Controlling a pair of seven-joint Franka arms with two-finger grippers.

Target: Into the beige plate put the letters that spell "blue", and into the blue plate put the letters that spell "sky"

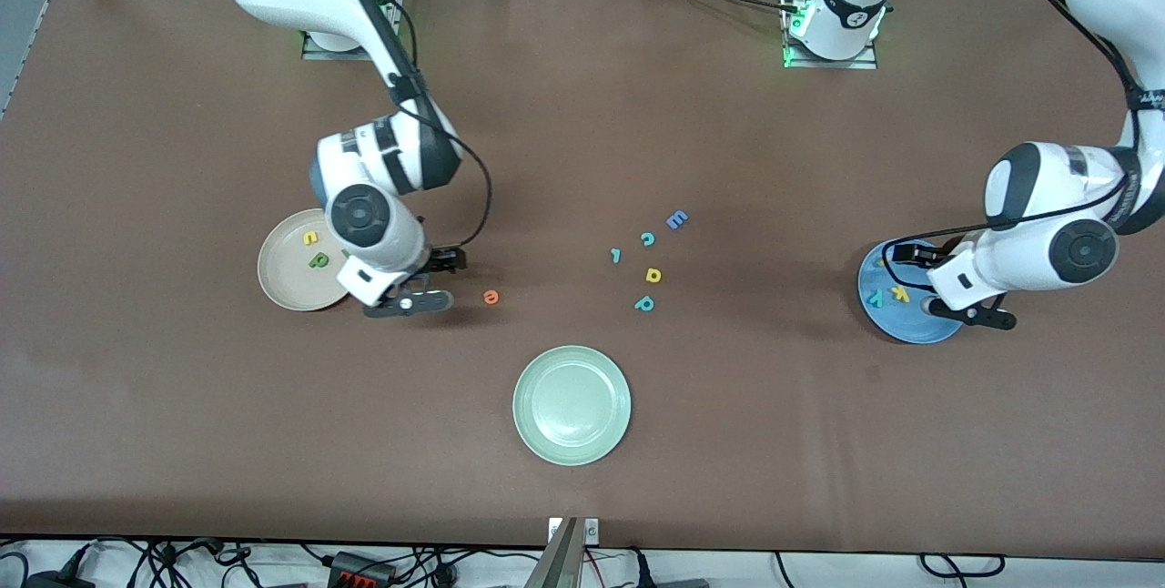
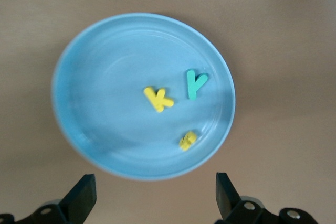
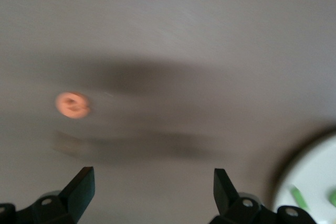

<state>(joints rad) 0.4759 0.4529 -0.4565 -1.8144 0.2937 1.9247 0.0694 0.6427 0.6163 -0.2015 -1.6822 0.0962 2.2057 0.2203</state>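
My right gripper is to close next on the round sides of the orange e [image 1: 491,297] [image 3: 73,105], because the beige plate still lacks that letter for "blue".
The beige plate [image 1: 282,283] lies toward the right arm's end and holds the yellow u [image 1: 311,238] and the green b [image 1: 318,259]. In the right wrist view its rim [image 3: 307,177] shows with a thin green bar [image 3: 297,195] in it. My right gripper [image 1: 414,299] [image 3: 154,192] hangs open and empty over bare table between that plate and the orange e [image 1: 491,297] [image 3: 73,104]. The blue plate [image 1: 896,324] [image 2: 105,103] holds the yellow k [image 2: 158,98], teal y [image 2: 195,84] and yellow s [image 2: 187,140]. My left gripper [image 1: 978,315] [image 2: 155,198] is open and empty over that plate's edge.
A pale green plate [image 1: 572,404] sits mid-table, nearer the front camera. Loose letters lie in the middle: a blue E [image 1: 676,220], a teal c [image 1: 647,239], a small teal letter [image 1: 616,255], a yellow letter [image 1: 653,275] and a teal p [image 1: 644,303].
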